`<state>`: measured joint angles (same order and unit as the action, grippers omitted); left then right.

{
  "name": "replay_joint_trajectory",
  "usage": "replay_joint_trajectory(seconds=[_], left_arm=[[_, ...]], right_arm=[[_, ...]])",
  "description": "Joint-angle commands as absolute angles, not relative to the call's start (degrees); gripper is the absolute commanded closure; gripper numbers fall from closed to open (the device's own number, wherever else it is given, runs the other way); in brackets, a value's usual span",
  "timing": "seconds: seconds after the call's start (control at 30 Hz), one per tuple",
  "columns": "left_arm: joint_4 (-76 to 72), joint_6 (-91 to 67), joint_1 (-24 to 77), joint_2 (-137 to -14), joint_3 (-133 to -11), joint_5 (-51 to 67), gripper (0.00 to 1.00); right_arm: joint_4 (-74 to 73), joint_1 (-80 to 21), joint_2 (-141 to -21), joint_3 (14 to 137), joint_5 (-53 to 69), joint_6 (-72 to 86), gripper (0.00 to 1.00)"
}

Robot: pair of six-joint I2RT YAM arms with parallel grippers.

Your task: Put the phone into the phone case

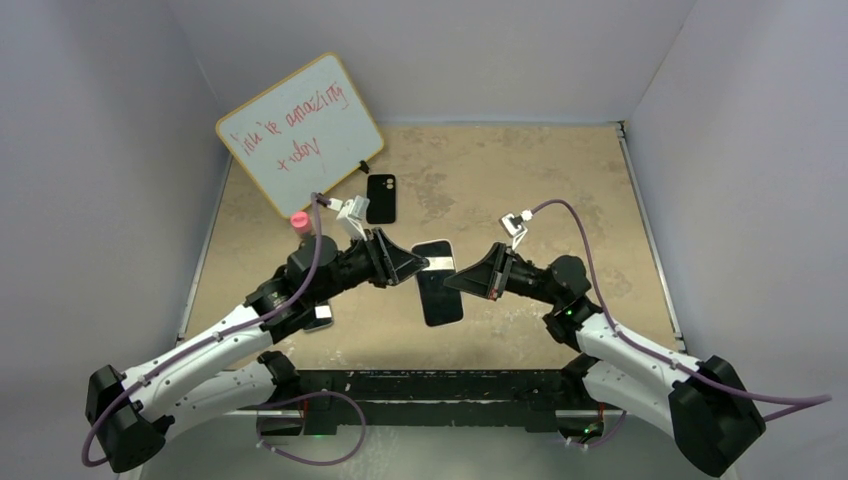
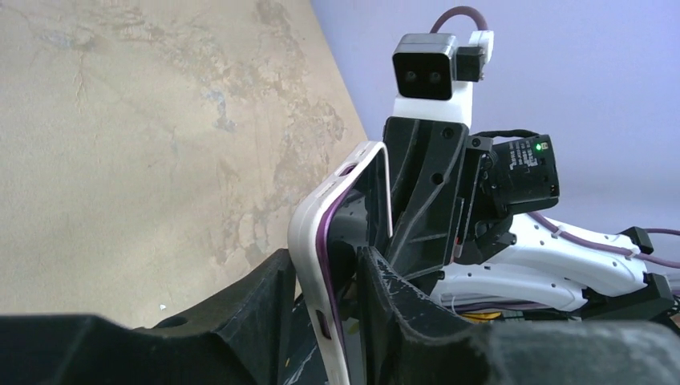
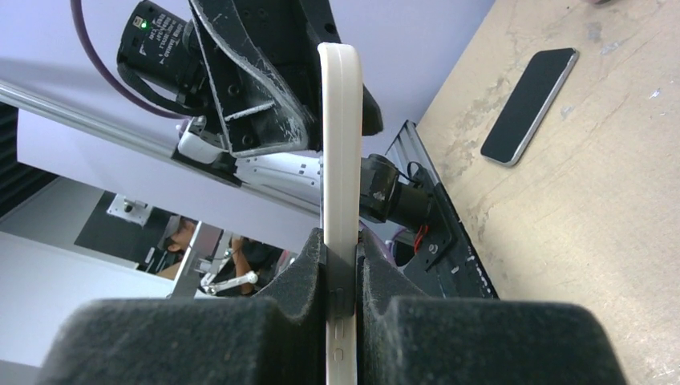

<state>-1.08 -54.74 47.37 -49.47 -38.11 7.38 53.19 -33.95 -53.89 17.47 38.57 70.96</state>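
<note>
Next, I lay the phone in the whitish-beige case, now held above the table's middle, down flat on the bare tan table, just off its middle (image 1: pixel 477 259) towards the side of my right gripper.
The phone (image 1: pixel 322 318), with a black screen and silvery rim, lies flat on the table, half hidden under my left arm; in the right wrist view the phone (image 3: pixel 529 104) is fully in sight. The matte black phone case (image 1: pixel 381 198) lies farther back, near the whiteboard. My right gripper holds a different, whitish-beige-backed phone (image 1: pixel 440 300) above the table's middle. My left gripper (image 1: pixel 415 265) (image 2: pixel 329 281) is opening to let go of one end of the whitish-beige-backed phone (image 2: pixel 309 233). My right gripper (image 1: pixel 455 283) (image 3: pixel 341 257) is shut on the long edge of the whitish-beige-backed phone (image 3: pixel 338 120).
A whiteboard (image 1: pixel 298 130) with red writing leans at the back left. A pink-capped bottle (image 1: pixel 298 222) stands just behind my left arm. Grey walls enclose the tan table (image 1: pixel 560 190) on three sides, and a black rail (image 1: pixel 440 385) runs along its near edge.
</note>
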Motion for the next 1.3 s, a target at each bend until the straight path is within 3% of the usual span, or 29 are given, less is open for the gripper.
replay_joint_trajectory(seconds=[0.0,0.13,0.47,0.5,0.6,0.67,0.9,1.27], left_arm=[[-4.19,-55.12,46.96,-48.17,-38.96,4.61,0.71],[-4.26,-54.18,46.88,-48.32,-38.67,4.27,0.99],[9.3,-49.97,46.85,-52.32,-43.52,-2.08,1.0],[9.31,-49.85,46.87,-52.46,-43.69,-1.68,0.98],[9.98,-49.65,46.85,-52.05,-44.3,-0.99,0.68],[10.58,-49.32,46.82,-51.36,-44.86,-0.97,0.59],[13.45,-50.07,46.6,-49.64,-45.62,-1.06,0.49],[1.35,-56.72,46.61,-46.38,-38.37,17.45,0.37]], right_arm=[[59.9,-33.83,-53.01,17.67,41.05,71.94,1.0],[60.16,-33.83,-53.81,17.79,41.51,71.54,1.0],[41.08,-33.81,-49.46,22.77,33.16,62.57,1.0],[41.35,-33.81,-49.56,22.91,33.09,62.92,1.0],[43.13,-33.84,-50.34,23.35,32.76,64.07,1.0],[44.54,-33.84,-51.37,23.86,33.75,64.37,1.0],[49.64,-33.84,-52.0,22.04,33.58,67.4,1.0],[49.41,-33.84,-49.99,23.16,19.16,70.45,1.0]])
